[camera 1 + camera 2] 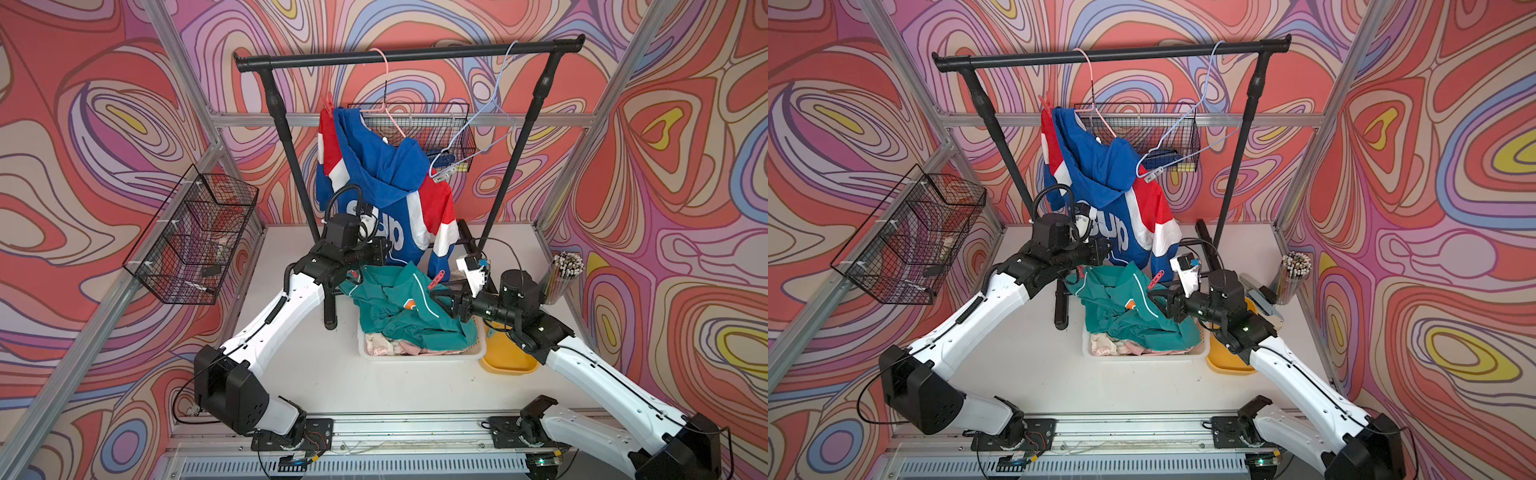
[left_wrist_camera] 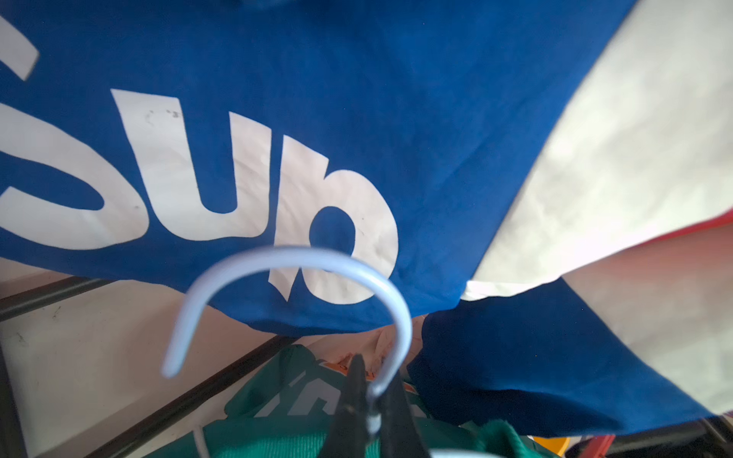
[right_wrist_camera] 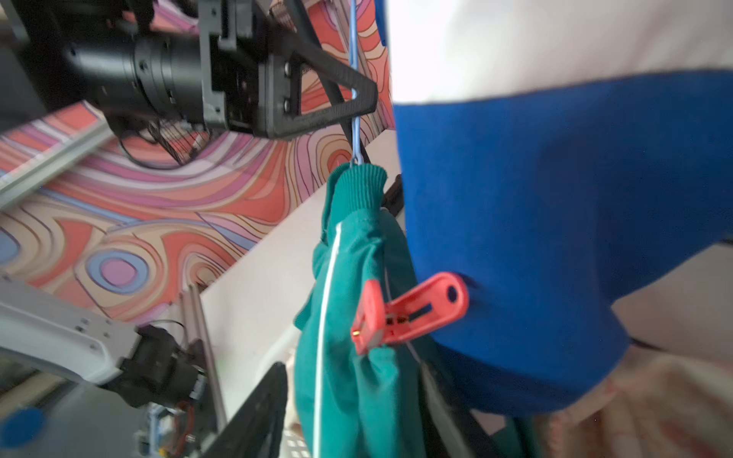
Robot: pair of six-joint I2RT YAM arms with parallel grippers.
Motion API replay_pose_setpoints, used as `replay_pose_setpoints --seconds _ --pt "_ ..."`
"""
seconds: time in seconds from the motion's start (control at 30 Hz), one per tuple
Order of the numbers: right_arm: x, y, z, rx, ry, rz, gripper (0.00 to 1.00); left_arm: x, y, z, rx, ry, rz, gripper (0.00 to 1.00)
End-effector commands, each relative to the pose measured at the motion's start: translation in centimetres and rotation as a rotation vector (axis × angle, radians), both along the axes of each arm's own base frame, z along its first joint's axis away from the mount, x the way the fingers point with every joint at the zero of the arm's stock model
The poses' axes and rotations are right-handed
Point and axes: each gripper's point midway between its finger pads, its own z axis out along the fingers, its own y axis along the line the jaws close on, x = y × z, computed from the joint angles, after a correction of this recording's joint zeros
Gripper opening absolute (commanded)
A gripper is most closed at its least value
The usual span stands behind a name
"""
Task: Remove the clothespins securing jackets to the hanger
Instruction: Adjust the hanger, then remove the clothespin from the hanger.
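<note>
My right gripper's fingers straddle teal cloth below the red clothespin. I need to raise my right gripper and close it on the clothespin point(image 1: 436, 279) before I pull.
In the left wrist view my left gripper point(image 2: 375, 380) is shut on the hook of a pale blue hanger point(image 2: 285, 257). The teal jacket point(image 1: 399, 307) hangs from that hanger, its lower part lying in the white basket point(image 1: 415, 356). A red clothespin point(image 3: 408, 313) is clipped on its shoulder. My right gripper point(image 3: 353, 412) is open, with teal cloth between its fingers, just below the clothespin. The blue-red-white "Sup" jacket point(image 1: 386, 183) hangs on a pink hanger point(image 1: 384, 83), held by another red clothespin point(image 1: 327, 102). The pink jacket point(image 1: 395, 347) lies under the teal one.
A second pale blue hanger point(image 1: 494, 95) hangs bare on the black rack rail point(image 1: 415, 54) with a grey clothespin point(image 1: 440, 174) at its end. Wire baskets are at the left point(image 1: 195, 237) and back point(image 1: 436, 129). A yellow bin point(image 1: 507, 353) and a pencil cup point(image 1: 561, 274) stand at the right.
</note>
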Motion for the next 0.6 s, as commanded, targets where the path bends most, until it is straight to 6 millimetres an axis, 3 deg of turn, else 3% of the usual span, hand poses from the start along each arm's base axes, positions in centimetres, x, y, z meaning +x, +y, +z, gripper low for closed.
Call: replay_pose_setpoints --seconds 0.0,0.2,0.47,0.57 --pt "-0.4 -0.2 2.7 0.026 -0.056 -0.004 0.72 -0.8 0.2 1.0 -0.023 -0.020 -0.012 0.00" --pt "1.0 -0.3 4.0 0.063 -0.068 -0.017 0.76 -1.7 0.1 0.6 -0.029 -0.010 -0.034 0.00" --pt "2.7 0.2 3.7 0.142 0.001 0.041 0.57 -1.8 0.0 1.0 -0.044 -0.039 -0.045 0.00" --pt "2.7 0.3 3.4 0.141 0.019 0.051 0.56 -1.8 0.0 1.0 -0.044 -0.041 -0.047 0.00"
